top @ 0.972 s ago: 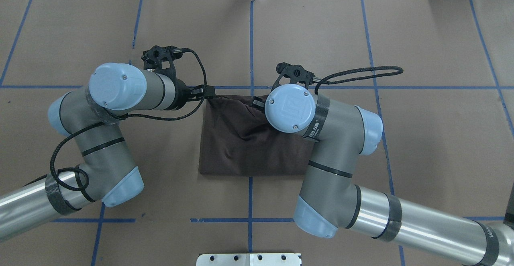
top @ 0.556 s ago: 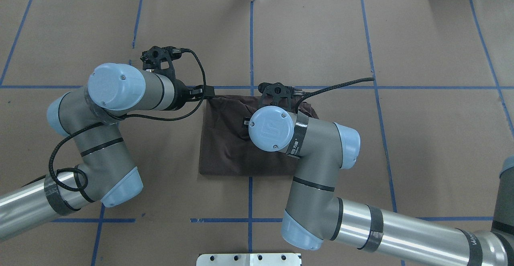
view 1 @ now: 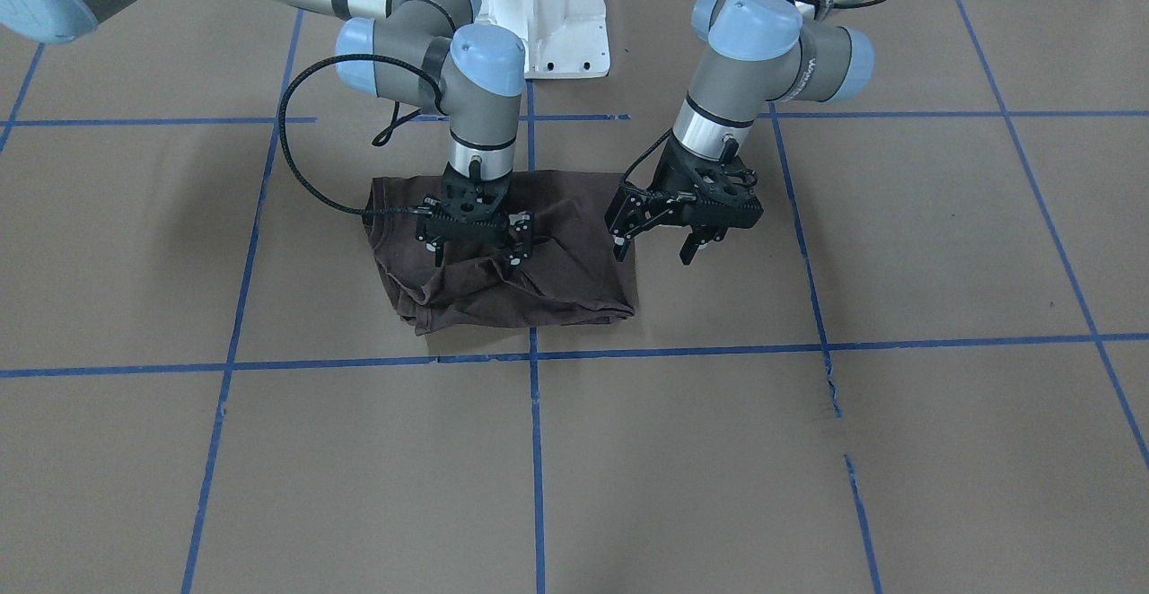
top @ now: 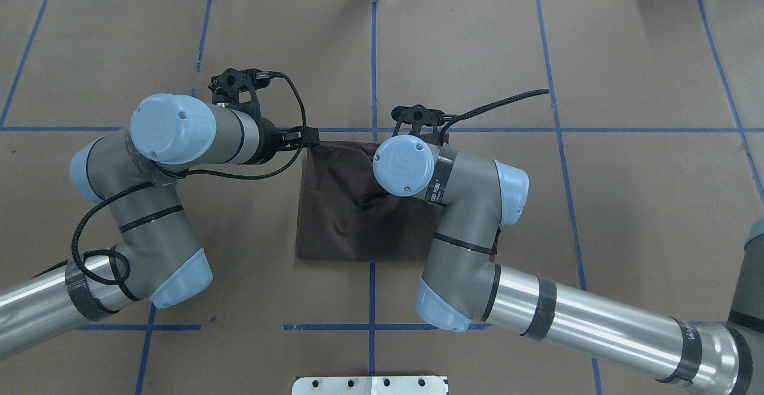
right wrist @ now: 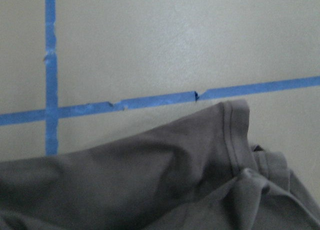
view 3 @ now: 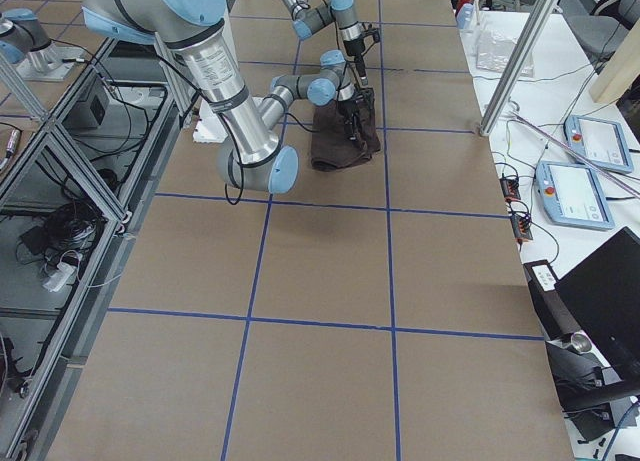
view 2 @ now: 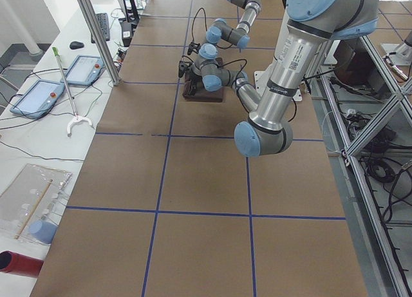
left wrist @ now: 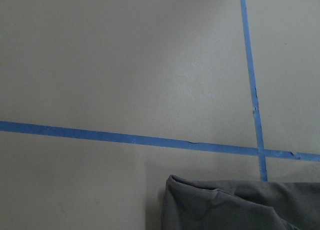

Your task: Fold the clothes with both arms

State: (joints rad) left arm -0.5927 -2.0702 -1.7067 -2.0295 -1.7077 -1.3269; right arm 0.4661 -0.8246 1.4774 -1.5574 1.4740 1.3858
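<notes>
A slanting crease rumples the dark brown T-shirt toward its far edge, so I should take the T-shirt's edge (view 1: 595, 319) beside the corner with my left gripper and pull the cloth flat before folding.
The dark brown T-shirt (view 1: 556, 280) lies folded and rumpled on the brown table, also seen in the overhead view (top: 346, 216). My right gripper (view 1: 477, 253) stands upright over the shirt's far edge, jaws apart, fingertips (view 1: 437, 256) on bunched fabric. In the overhead view it is hidden under its own wrist. My left gripper (view 1: 653, 248) is open at the shirt's far left corner (top: 305, 138), one finger over the cloth edge, the other over bare table. The left wrist view shows that corner (left wrist: 240, 205). The right wrist view shows a hemmed fold (right wrist: 150, 180).
Blue tape lines (view 1: 682, 347) grid the brown table cover. The white pedestal base (view 1: 539, 20) stands behind the shirt. A metal plate (top: 370, 385) sits at the near table edge. Tablets (view 2: 38, 94) and a metal post (view 2: 96, 39) stand beyond the far edge.
My right wrist moved left and down over the shirt. My left arm has stayed still.
</notes>
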